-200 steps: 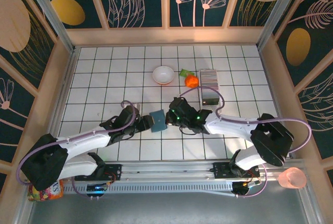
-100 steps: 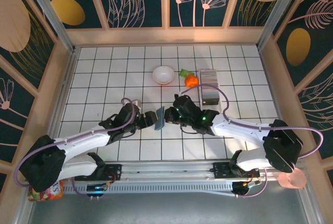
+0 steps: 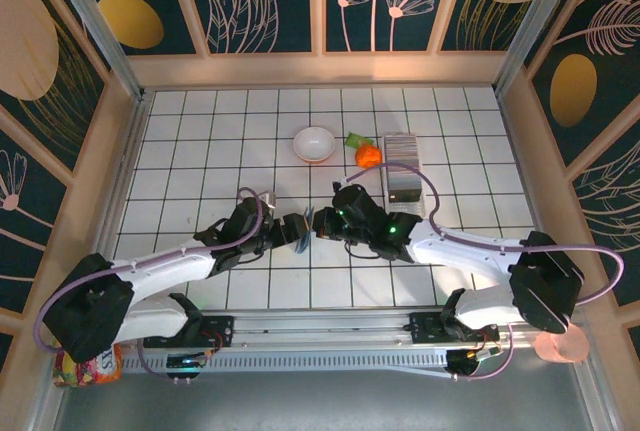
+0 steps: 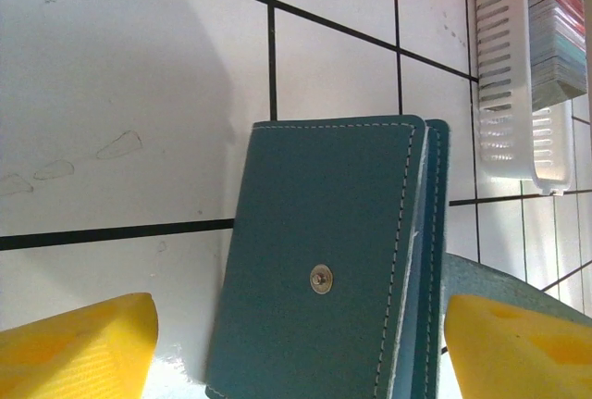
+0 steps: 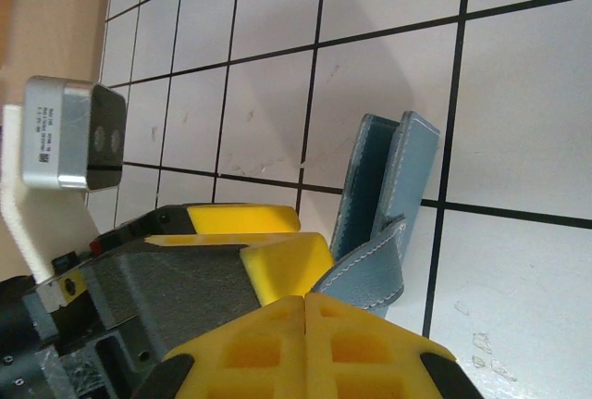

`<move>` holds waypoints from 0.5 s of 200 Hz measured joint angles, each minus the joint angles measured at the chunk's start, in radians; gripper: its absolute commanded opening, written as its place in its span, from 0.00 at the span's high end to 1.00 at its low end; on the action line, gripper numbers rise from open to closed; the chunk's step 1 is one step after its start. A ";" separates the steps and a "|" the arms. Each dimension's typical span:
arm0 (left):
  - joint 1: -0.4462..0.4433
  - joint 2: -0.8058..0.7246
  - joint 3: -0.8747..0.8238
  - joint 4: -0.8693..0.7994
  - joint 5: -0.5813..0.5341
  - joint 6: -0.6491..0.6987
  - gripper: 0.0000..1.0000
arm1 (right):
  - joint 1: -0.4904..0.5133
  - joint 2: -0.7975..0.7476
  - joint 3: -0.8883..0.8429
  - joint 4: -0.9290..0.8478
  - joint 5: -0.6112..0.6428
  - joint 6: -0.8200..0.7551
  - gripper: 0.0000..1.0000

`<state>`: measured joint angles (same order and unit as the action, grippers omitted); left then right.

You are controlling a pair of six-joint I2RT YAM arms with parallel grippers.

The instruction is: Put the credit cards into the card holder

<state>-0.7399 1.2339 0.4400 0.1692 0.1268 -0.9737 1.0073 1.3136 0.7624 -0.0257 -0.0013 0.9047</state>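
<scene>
My left gripper's spread fingers are around both covers of the card holder, so it should pinch only the snap-button cover (image 4: 310, 232) and pull it open.
The teal card holder (image 3: 303, 230) stands on edge on the tiled table between my two grippers. In the left wrist view its snap-button face (image 4: 324, 260) sits between my left gripper's (image 4: 301, 330) yellow fingers (image 4: 79, 343), which are spread open on either side of it. My left gripper (image 3: 291, 229) is just to its left from above. My right gripper (image 3: 318, 223) is shut, its pads (image 5: 277, 343) pressed together on the holder's flap (image 5: 365, 274). The credit cards (image 3: 402, 148) are a striped stack in a white basket (image 3: 404, 189) at the back right.
A white bowl (image 3: 314, 143) stands behind the grippers, with an orange and green toy (image 3: 367, 153) beside the basket. The basket's slatted wall (image 4: 499, 66) lies just beyond the holder. A pink cup (image 3: 562, 343) sits off the table's near right corner.
My left gripper has opened off the card holder. The holder has swung from showing its face to standing edge-on, and the right arm's elbow has shifted slightly right.
</scene>
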 measured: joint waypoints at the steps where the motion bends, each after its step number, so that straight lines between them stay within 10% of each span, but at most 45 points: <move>1: 0.000 0.000 0.000 0.000 0.000 0.000 0.20 | 0.000 0.000 0.000 0.000 0.000 0.000 1.00; 100: 0.000 0.024 0.001 -0.006 -0.020 0.003 0.49 | 0.001 -0.010 0.000 -0.017 0.035 0.000 1.00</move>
<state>-0.7399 1.2579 0.4408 0.1627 0.1066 -0.9707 1.0080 1.3041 0.7624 -0.0425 0.0334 0.9047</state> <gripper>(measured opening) 0.545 0.041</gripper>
